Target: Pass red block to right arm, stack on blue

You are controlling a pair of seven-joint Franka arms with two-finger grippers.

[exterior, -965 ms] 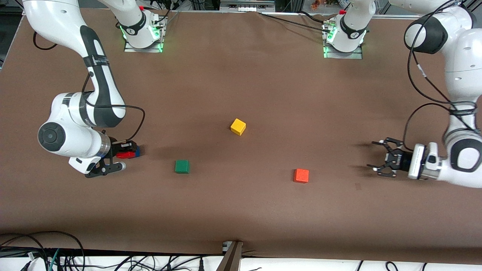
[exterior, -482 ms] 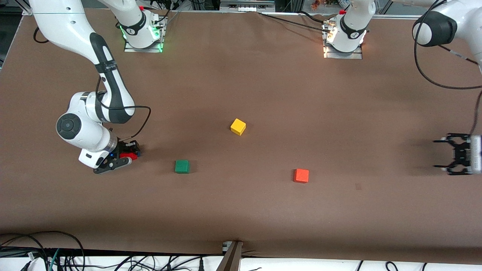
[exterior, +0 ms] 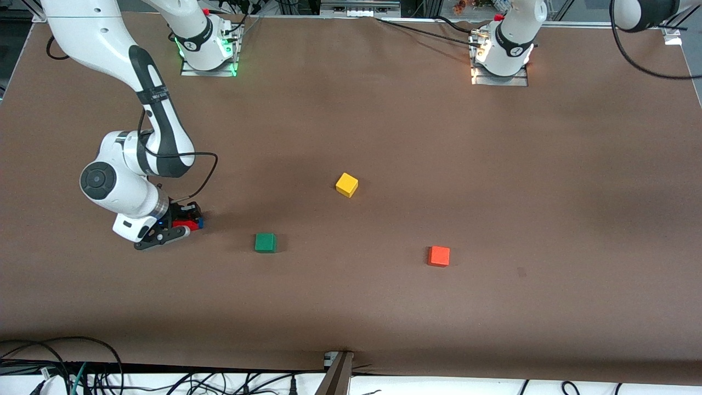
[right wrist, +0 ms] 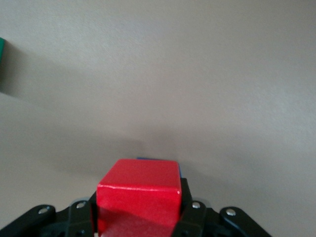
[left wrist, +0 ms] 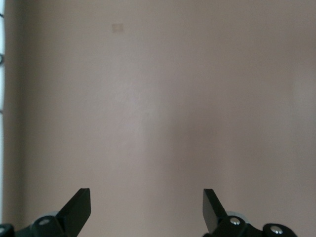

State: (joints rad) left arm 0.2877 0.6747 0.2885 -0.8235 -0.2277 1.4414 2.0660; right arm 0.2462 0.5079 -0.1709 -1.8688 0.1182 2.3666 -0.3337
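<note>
Next, I let go of the red block with my right gripper on top of the blue cube (exterior: 182, 214) near the green cube.
My right gripper (exterior: 180, 224) is shut on the red block (exterior: 187, 224) near the right arm's end of the table. In the right wrist view the red block (right wrist: 138, 196) fills the space between the black fingers (right wrist: 191, 213). The blue cube (exterior: 201, 222) lies right under it, and only a thin blue edge (right wrist: 158, 159) shows past the red top. I cannot tell whether the two touch. My left gripper (left wrist: 145, 210) is out of the front view. Its wrist view shows it open and empty over bare brown table.
A green cube (exterior: 265, 242) lies on the table a little toward the middle from the right gripper, and shows at the edge of the right wrist view (right wrist: 1, 59). A yellow cube (exterior: 346, 185) sits mid-table. An orange cube (exterior: 439, 256) lies toward the left arm's end.
The left arm has pulled back toward its end of the table and its gripper has left the front view. The right gripper has shifted slightly with the red block, which now covers more of the blue cube.
</note>
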